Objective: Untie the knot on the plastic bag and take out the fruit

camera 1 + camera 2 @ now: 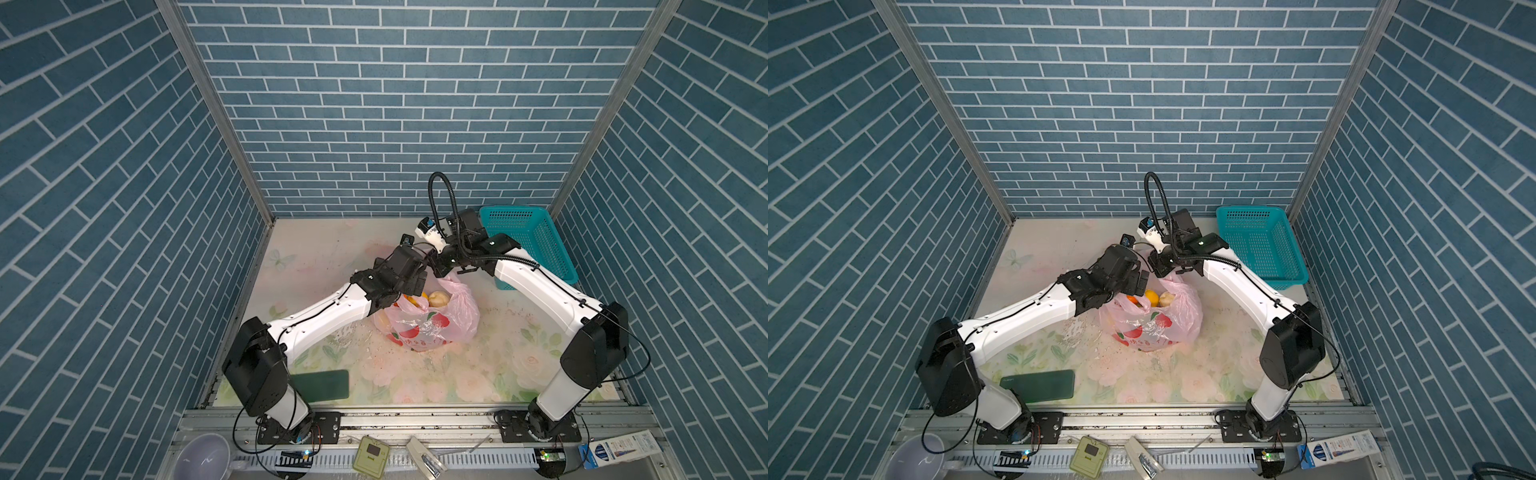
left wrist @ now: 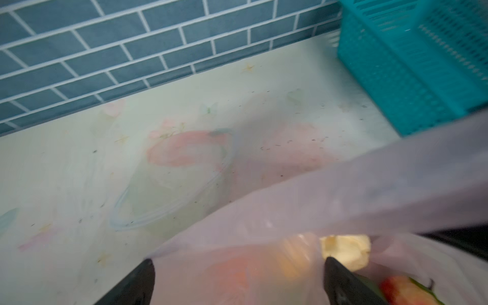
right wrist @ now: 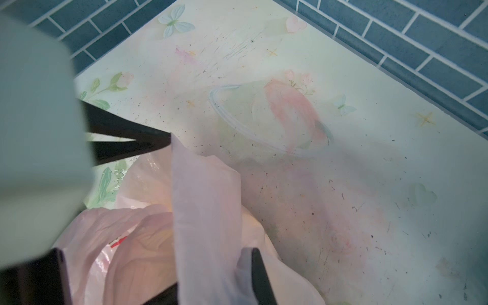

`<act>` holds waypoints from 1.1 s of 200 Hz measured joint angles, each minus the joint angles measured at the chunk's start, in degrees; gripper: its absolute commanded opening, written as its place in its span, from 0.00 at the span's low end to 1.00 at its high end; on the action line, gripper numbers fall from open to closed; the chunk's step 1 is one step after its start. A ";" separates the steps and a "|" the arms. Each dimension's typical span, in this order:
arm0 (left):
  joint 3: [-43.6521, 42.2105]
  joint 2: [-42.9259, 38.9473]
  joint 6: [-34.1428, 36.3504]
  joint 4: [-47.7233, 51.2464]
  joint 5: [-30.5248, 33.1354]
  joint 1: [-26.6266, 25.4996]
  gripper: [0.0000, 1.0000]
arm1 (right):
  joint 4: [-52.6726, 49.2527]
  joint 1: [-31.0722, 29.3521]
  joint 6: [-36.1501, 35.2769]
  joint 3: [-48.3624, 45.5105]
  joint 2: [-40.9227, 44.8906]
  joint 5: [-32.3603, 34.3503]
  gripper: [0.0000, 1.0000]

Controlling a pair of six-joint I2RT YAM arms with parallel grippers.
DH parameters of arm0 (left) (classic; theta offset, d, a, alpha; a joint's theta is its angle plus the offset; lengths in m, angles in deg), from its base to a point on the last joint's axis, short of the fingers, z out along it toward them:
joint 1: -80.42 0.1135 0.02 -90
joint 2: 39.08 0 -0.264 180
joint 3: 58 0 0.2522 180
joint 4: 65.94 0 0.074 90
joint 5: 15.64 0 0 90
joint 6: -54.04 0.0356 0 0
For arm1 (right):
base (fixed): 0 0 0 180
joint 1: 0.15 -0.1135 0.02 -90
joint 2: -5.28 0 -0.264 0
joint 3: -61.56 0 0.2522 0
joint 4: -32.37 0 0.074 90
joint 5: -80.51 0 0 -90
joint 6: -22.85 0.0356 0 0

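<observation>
Next, my left gripper closes on the plastic rim (image 2: 239,221) and pulls it away from my right gripper first, because my grippers are crowded over the bag's narrow opening.
The pink plastic bag (image 1: 430,328) stands in the middle of the table with its mouth open in both top views. Fruit shows in the mouth: a whitish one (image 1: 438,298), a yellow one (image 1: 1151,297) and an orange one (image 1: 1131,300). My left gripper (image 2: 239,266) is open and hangs over the bag's left rim, thin plastic between its fingers (image 2: 340,280). My right gripper (image 3: 214,272) is shut on a handle strip (image 3: 200,200) and holds it up above the bag's far side. The knot is not to be seen in any view.
A teal perforated basket (image 1: 528,245) leans at the back right corner, close behind the right arm. A dark green flat pad (image 1: 320,384) lies at the front left. Brick-patterned walls close the table on three sides. The two wrists nearly touch above the bag.
</observation>
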 measured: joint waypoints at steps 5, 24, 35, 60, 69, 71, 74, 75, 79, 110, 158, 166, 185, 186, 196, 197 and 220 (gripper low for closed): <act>0.00 0.00 -0.59 1.42 2.01 0.09 1.00 | 0.00 0.00 0.22 0.00 0.00 0.00 0.00; -0.17 -0.55 -2.01 4.98 6.16 1.75 0.98 | 0.00 0.00 0.33 0.00 0.00 -0.02 0.00; -1.18 -1.70 -2.69 5.75 7.19 3.43 0.90 | 0.00 0.00 0.33 0.00 0.00 -0.13 0.00; -5.79 -6.64 -1.92 5.60 6.60 7.28 0.42 | 0.02 -0.28 0.31 0.00 0.00 -0.83 0.00; -6.91 -8.22 -1.31 4.94 5.09 8.13 0.27 | 0.09 -0.50 0.28 0.00 0.00 -1.18 0.00; -7.08 -8.50 -1.16 4.79 4.76 8.24 0.25 | 0.11 -0.55 0.28 0.00 0.00 -1.25 0.00; -7.30 -8.87 -0.76 4.59 4.15 8.39 0.22 | 0.17 -0.59 0.28 0.00 0.00 -1.36 0.00; -7.39 -8.98 -0.74 4.57 3.87 8.44 0.21 | 0.17 -0.61 0.26 0.00 0.00 -1.38 0.00; -7.48 -9.27 -0.33 4.42 3.21 8.55 0.18 | 0.26 -0.66 0.24 0.00 0.00 -1.51 0.00; -7.98 -9.44 0.76 2.32 -3.34 8.68 0.00 | 0.28 -0.17 0.33 0.22 -0.39 -1.73 0.38; -9.22 -11.04 -3.39 2.27 -9.14 8.81 0.00 | -8.55 2.27 -0.11 9.51 -3.89 -3.04 0.69; -9.55 -12.15 -4.31 2.34 -9.70 8.81 0.00 | -10.80 2.62 0.04 11.45 -3.85 -3.41 0.70; -10.14 -15.13 -6.49 2.38 -10.82 8.61 0.00 | -15.65 2.89 0.83 15.85 -3.15 -4.70 0.71; -10.14 -15.28 -6.56 2.38 -10.86 8.59 0.00 | -15.85 2.89 0.85 15.98 -3.10 -4.76 0.71; -10.16 -16.44 -7.61 2.40 -11.32 8.33 0.00 | -18.10 2.75 1.46 17.25 -2.16 -5.53 0.72; -10.16 -16.57 -7.80 2.40 -11.41 8.31 0.00 | -18.34 2.73 1.53 17.38 -2.01 -5.57 0.72; -10.16 -17.42 -9.79 2.40 -12.09 7.50 0.00 | -22.64 1.97 3.67 18.47 1.51 -7.30 0.72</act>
